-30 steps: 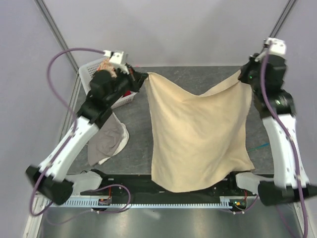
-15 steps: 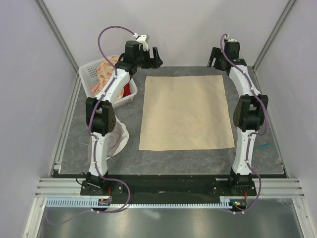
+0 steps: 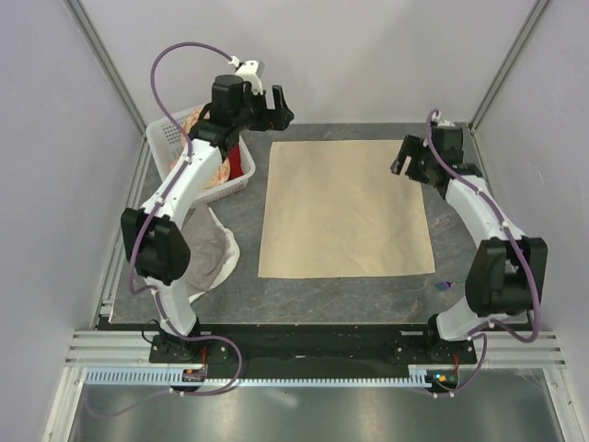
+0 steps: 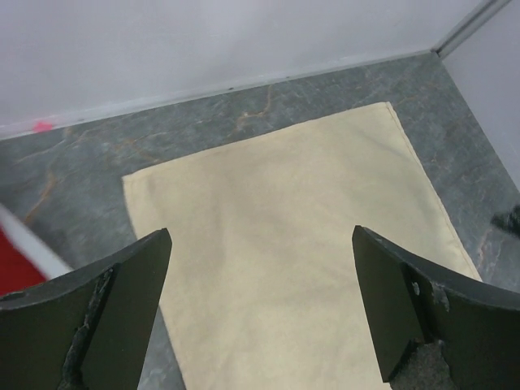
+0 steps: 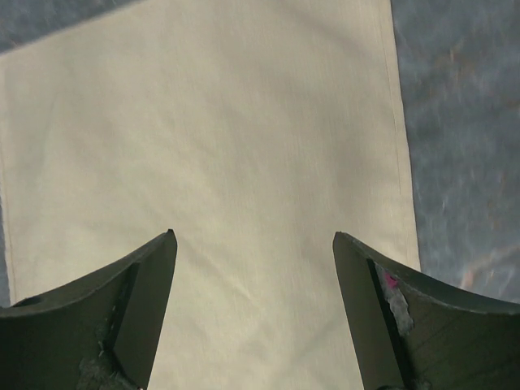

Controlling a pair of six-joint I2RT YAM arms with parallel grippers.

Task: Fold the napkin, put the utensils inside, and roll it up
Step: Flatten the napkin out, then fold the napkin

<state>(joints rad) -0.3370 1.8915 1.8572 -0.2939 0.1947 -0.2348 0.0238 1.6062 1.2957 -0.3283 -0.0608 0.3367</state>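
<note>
The robot's right gripper should next move to the near corner [image 3: 433, 272] of the beige napkin, the one next to the teal-tipped fork, and close there.
The beige napkin [image 3: 345, 207] lies flat and spread out on the dark table, nothing holding it. My left gripper [image 3: 281, 106] hangs open above the table just beyond the napkin's far left corner. In the left wrist view the napkin [image 4: 284, 195] shows between the wide-apart fingers of that gripper [image 4: 260, 231]. My right gripper [image 3: 402, 155] is open over the napkin's far right part. Only cloth [image 5: 227, 122] shows between the fingers of the right gripper [image 5: 253, 235]. A slim teal-tipped fork [image 3: 445, 285] lies off the napkin's near right corner, partly behind the right arm.
A white basket [image 3: 158, 138] holding an orange floral cloth [image 3: 189, 124] stands at the far left. A grey-and-white cloth [image 3: 210, 258] lies crumpled left of the napkin. Enclosure walls close off the back and both sides. A black rail [image 3: 304, 336] runs along the near edge.
Both grippers let go of the napkin's far corners and opened. The napkin dropped flat onto the table. The right gripper then came nearer over the cloth's right part; the left stayed at the far left.
</note>
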